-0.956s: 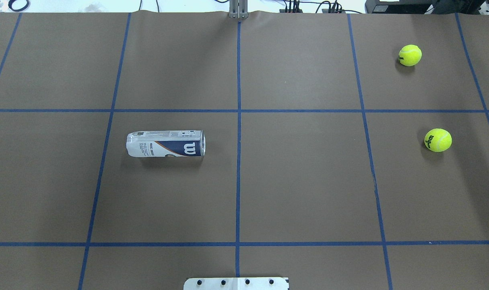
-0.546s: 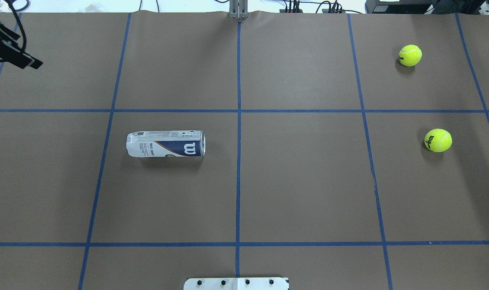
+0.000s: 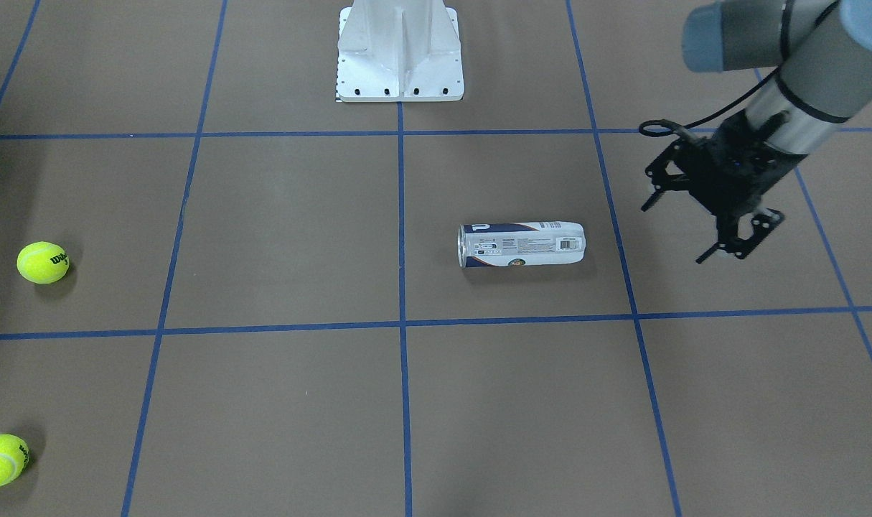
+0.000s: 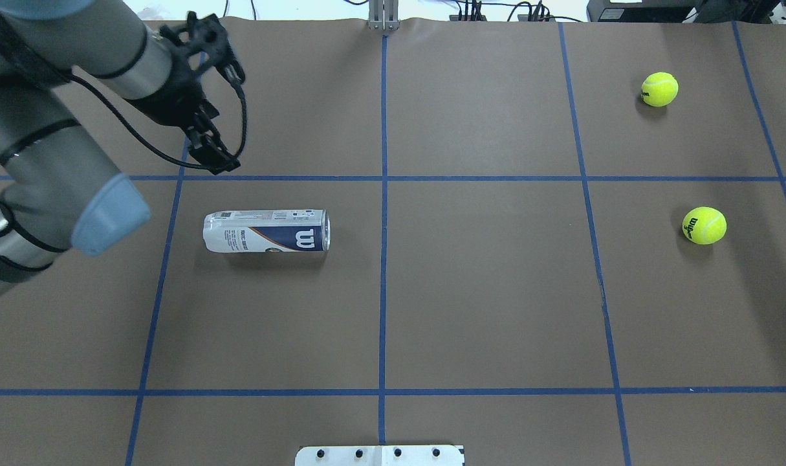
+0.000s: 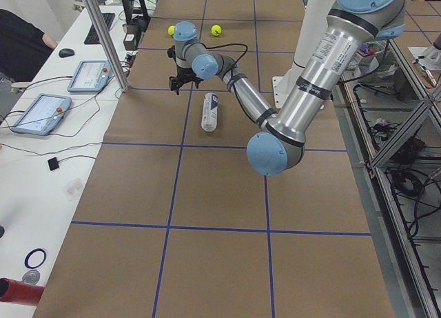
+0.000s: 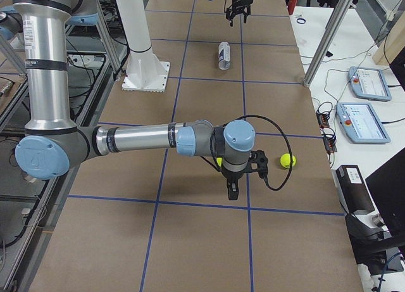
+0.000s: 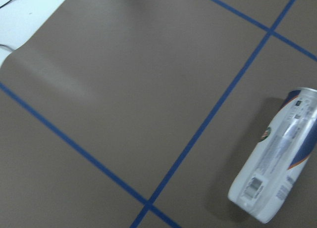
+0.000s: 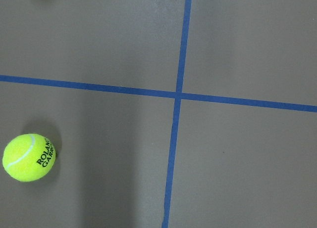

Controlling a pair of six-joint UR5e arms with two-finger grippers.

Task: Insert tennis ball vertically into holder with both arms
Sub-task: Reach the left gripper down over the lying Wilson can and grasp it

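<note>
The holder's open end (image 3: 471, 245) (image 7: 300, 102), the rimmed one facing the middle of the table, is next for my left gripper to go to and close on.
The holder (image 4: 266, 231) lies on its side on the brown table, its rimmed mouth turned to the table's middle; it also shows as holder (image 3: 522, 244), holder (image 5: 210, 112) and holder (image 7: 277, 173). My left gripper (image 4: 232, 120) hangs open and empty just beyond its closed end, seen again as left gripper (image 3: 683, 230). One tennis ball (image 4: 704, 225) and a second tennis ball (image 4: 659, 88) rest far right. My right gripper (image 6: 247, 184) hovers by the nearer tennis ball (image 6: 288, 159); I cannot tell whether it is open or shut. The right wrist view holds a tennis ball (image 8: 28, 157).
The white pedestal base (image 3: 400, 50) stands at the robot's side of the table. Blue tape lines divide the brown surface. A side table with tablets (image 5: 41, 113) and a metal post (image 5: 103, 35) runs along the far edge.
My left arm has swung in from the left edge and now hangs over the table beyond the holder. Holder and both balls have not moved.
</note>
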